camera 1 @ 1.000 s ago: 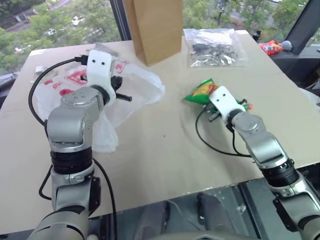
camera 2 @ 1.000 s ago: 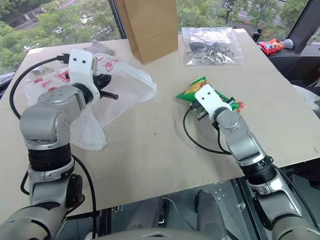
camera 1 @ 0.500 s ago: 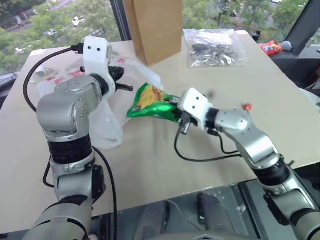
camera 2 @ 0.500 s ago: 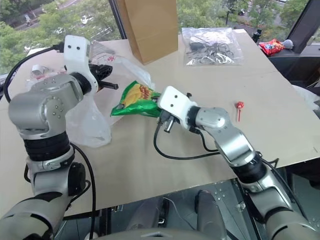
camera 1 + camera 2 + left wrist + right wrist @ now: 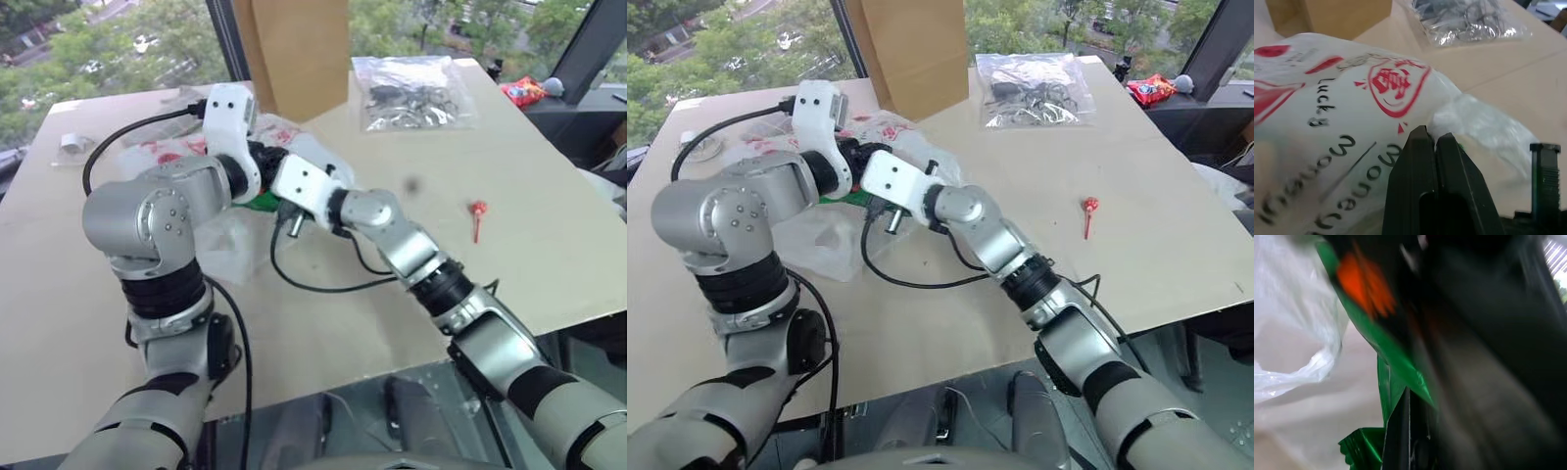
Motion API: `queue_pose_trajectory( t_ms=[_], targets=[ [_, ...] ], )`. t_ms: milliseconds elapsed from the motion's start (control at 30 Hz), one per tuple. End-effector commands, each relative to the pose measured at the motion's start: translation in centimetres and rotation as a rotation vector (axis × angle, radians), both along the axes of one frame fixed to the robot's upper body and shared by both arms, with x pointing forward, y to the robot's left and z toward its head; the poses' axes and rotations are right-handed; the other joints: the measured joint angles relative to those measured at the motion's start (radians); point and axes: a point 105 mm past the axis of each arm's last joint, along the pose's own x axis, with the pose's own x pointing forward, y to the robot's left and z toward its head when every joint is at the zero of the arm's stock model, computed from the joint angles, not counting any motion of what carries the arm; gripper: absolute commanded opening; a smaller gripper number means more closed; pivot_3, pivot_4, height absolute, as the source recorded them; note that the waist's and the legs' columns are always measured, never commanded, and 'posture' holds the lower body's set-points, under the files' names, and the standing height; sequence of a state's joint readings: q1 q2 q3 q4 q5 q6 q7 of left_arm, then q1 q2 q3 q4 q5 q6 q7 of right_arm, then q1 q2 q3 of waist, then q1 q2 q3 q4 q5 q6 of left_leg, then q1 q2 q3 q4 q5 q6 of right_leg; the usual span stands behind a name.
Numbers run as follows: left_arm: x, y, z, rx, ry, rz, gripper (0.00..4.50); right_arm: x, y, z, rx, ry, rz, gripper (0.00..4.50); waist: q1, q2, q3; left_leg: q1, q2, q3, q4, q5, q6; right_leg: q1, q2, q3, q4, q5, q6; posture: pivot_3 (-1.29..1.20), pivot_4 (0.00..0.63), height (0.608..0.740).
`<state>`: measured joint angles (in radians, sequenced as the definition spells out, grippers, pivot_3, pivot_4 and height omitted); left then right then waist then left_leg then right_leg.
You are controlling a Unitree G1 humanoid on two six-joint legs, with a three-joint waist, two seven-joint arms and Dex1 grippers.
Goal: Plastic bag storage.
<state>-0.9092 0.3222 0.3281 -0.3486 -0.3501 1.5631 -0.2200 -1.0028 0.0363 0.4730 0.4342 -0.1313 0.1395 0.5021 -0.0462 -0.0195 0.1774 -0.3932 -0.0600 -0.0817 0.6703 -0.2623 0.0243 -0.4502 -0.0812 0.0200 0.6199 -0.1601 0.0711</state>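
Next, I let go of the green snack packet with my right gripper inside the plastic bag (image 5: pixel 307 204), close to the edge of the bag that my left gripper holds.
The plastic bag (image 5: pixel 165 157), translucent white with red prints, lies crumpled at the table's left, and part of it is lifted. My left gripper (image 5: pixel 1435 139) is shut on a raised edge of the plastic bag (image 5: pixel 1352 122). My right gripper (image 5: pixel 1406 396) is shut on a green snack packet (image 5: pixel 1393 364) and reaches across to the left, close beside the left gripper. The green snack packet (image 5: pixel 261 202) peeks out between the two white gripper housings, at the bag's folds. Whether it is inside the bag is hidden.
A tall brown paper bag (image 5: pixel 294 49) stands at the back, just behind both grippers. A clear bag of dark items (image 5: pixel 411 93) lies back right. A red lollipop (image 5: pixel 477 211) lies on the right, and a red packet (image 5: pixel 519 91) lies past the table's far right corner.
My right gripper has swung left across the table with the green packet, up to the bag. My left gripper shifted slightly right, still holding the bag's edge.
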Motion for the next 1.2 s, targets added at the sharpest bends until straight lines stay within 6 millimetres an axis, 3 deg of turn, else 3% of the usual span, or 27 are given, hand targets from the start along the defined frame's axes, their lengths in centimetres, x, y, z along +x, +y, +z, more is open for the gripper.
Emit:
queue_pose_trajectory(
  t_ms=[33, 167, 267, 433, 567, 700, 800, 900, 933, 1000, 1033, 1067, 1200],
  targets=[
    [-1.1, -2.0, 2.4, 0.007, -0.078, -0.106, 0.0, 0.5, 0.7, 0.9, 0.002, -0.072, -0.015, 0.08, 0.0, 0.0, 0.0, 0.0, 0.0, 0.0, 0.0, 0.0, 0.0, 0.0, 0.0, 0.0, 0.0, 0.0, 0.0, 0.0, 0.15, 0.74],
    [-1.3, -0.2, 2.2, 0.051, -0.062, -0.094, 0.0, 1.1, -2.0, 1.5, 0.043, -0.013, -0.021, 0.08, 0.004, 0.0, 0.0, 0.0, 0.0, -0.001, 0.0, 0.0, -0.001, 0.0, 0.0, 0.0, 0.001, 0.0, 0.0, 0.0, 0.15, 0.74],
    [-1.2, 0.9, 2.1, 0.063, -0.041, -0.084, 0.0, 1.9, -4.7, 0.6, -0.03, -0.029, -0.066, 0.08, 0.007, 0.0, 0.0, 0.0, 0.0, -0.002, 0.0, 0.0, 0.0, 0.001, -0.001, -0.001, 0.001, 0.0, 0.0, 0.0, 0.15, 0.74],
    [-1.4, -0.8, 2.2, 0.019, -0.018, -0.183, 0.0, 3.1, -5.9, -0.6, -0.145, -0.085, -0.153, 0.08, -0.008, 0.0, 0.0, 0.0, 0.0, -0.001, -0.001, 0.001, -0.001, -0.001, 0.0, 0.0, 0.001, 0.0, 0.0, 0.0, 0.15, 0.74],
    [-1.3, -2.1, 2.5, -0.02, -0.021, -0.224, 0.0, 3.1, -4.3, -0.3, -0.112, -0.085, -0.155, 0.08, -0.017, 0.0, 0.0, 0.001, 0.0, 0.0, -0.001, 0.001, -0.002, -0.001, 0.0, 0.002, 0.002, 0.0, 0.0, 0.0, 0.15, 0.74],
    [-0.9, -3.3, 2.5, -0.082, -0.014, -0.241, 0.0, 2.5, 0.0, -0.2, -0.017, -0.069, -0.113, 0.08, -0.025, 0.0, 0.0, 0.002, 0.0, 0.001, -0.002, 0.001, -0.002, -0.001, 0.0, 0.002, 0.003, 0.0, 0.0, 0.0, 0.15, 0.74],
    [-0.8, -3.7, 2.4, -0.098, -0.011, -0.239, 0.0, 2.9, 1.5, -1.0, 0.004, -0.046, -0.112, 0.08, -0.022, 0.0, 0.0, 0.003, 0.001, 0.0, -0.002, 0.001, -0.002, -0.001, 0.001, 0.003, 0.004, 0.0, 0.0, 0.0, 0.15, 0.74],
    [-0.7, -3.6, 2.1, -0.091, -0.005, -0.225, 0.0, 3.6, 1.2, -1.4, 0.002, -0.072, -0.132, 0.78, -0.015, 0.0, 0.0, 0.002, 0.0, -0.001, -0.002, 0.001, -0.002, 0.0, -0.001, 0.002, 0.003, 0.0, 0.0, 0.0, 0.15, 0.74],
    [-0.7, -3.5, 2.0, -0.085, -0.002, -0.219, 0.0, 3.8, 0.9, -1.2, 0.006, -0.091, -0.136, 1.41, -0.015, 0.0, 0.0, 0.002, -0.001, -0.001, -0.001, 0.001, -0.002, 0.0, -0.002, 0.002, 0.003, 0.0, 0.0, 0.0, 0.15, 0.74],
    [-0.6, -3.0, 1.7, -0.085, 0.003, -0.197, 0.0, 4.0, 0.2, 0.0, 0.051, -0.134, -0.135, 1.65, -0.017, 0.0, 0.0, 0.002, -0.001, -0.001, -0.001, 0.001, -0.002, 0.0, -0.002, 0.002, 0.002, 0.0, 0.0, 0.0, 0.15, 0.74],
    [-0.4, -2.6, 1.6, -0.089, 0.0, -0.179, 0.0, 3.6, -0.2, 0.4, 0.065, -0.115, -0.096, 2.4, -0.017, 0.0, 0.0, 0.002, 0.0, -0.001, -0.002, 0.001, -0.002, 0.0, -0.001, 0.002, 0.002, 0.0, 0.0, 0.0, 0.15, 0.74],
    [-0.2, -2.3, 1.5, -0.094, -0.004, -0.16, 0.0, 3.1, -0.9, 0.7, 0.083, -0.086, -0.048, 2.63, -0.017, 0.0, 0.0, 0.002, 0.0, -0.001, -0.002, 0.001, -0.002, 0.0, -0.001, 0.002, 0.003, 0.0, 0.0, 0.0, 0.15, 0.74],
    [0.7, -1.4, 1.0, -0.095, -0.018, -0.107, 0.0, 0.3, -3.9, 2.1, 0.153, 0.026, 0.057, 2.63, -0.019, 0.001, 0.001, 0.001, 0.001, -0.001, -0.002, 0.001, -0.002, 0.0, -0.001, 0.002, 0.003, 0.0, 0.0, 0.0, 0.15, 0.74]
  ],
)
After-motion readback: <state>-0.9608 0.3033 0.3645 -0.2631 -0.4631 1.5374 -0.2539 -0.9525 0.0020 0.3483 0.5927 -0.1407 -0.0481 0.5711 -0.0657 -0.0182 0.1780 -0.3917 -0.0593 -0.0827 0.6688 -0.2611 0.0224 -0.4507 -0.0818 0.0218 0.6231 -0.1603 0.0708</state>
